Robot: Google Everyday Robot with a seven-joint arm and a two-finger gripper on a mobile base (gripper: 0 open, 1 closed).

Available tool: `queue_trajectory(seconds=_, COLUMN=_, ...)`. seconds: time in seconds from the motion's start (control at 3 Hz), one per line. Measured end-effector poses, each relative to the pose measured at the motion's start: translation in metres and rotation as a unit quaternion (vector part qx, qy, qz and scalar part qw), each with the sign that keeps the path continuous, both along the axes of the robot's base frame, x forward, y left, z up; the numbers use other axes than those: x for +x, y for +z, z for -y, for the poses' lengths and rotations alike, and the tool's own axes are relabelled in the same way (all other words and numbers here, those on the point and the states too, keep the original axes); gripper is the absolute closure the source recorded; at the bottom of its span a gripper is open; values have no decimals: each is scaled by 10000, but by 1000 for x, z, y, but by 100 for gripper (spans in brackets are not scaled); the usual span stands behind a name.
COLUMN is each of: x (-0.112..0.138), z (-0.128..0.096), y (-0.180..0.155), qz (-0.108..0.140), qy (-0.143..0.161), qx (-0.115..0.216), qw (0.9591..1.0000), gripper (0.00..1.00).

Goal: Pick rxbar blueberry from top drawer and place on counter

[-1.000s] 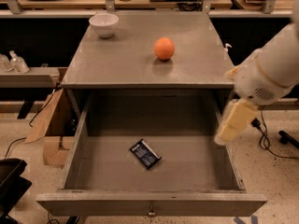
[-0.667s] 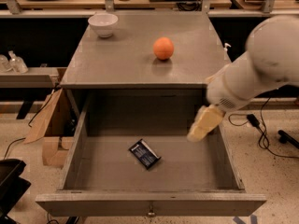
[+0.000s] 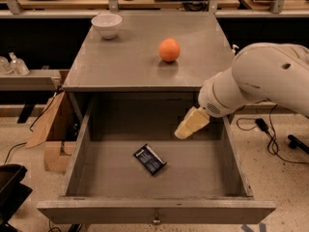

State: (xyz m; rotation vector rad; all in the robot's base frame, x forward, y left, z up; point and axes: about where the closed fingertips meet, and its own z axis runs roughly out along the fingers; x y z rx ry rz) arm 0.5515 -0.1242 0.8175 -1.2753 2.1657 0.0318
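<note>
The robot's gripper needs to next go down to the middle of the rxbar blueberry (image 3: 149,159) in the open top drawer and close there.
The rxbar blueberry (image 3: 149,159), a small dark flat bar with white lettering, lies on the floor of the open top drawer (image 3: 154,210), a little left of its middle. My gripper (image 3: 186,128) hangs over the drawer's right rear part, above and to the right of the bar, not touching it. The pale arm reaches in from the right. The grey counter (image 3: 130,66) lies directly above and behind the drawer.
An orange (image 3: 169,50) sits on the counter right of centre. A white bowl (image 3: 106,25) stands at its back left corner. Cardboard (image 3: 48,129) leans to the left of the drawer. Cables (image 3: 270,139) lie on the floor at the right.
The arm has swung left from beside the drawer's right wall to over the drawer interior, bringing the gripper nearer the bar. The bar, orange and bowl have not moved.
</note>
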Motion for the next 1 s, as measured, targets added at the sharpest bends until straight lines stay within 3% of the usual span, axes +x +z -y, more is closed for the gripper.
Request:
queue_trajectory(seconds=0.67, x=-44, z=-54, y=-73, qz=-707, qy=390, qx=348, qw=9961, gripper=0)
queue_trajectory(seconds=1.0, x=-55, z=-81, y=-115, qz=-937, qy=409, qx=589, qw=9930, gripper=0)
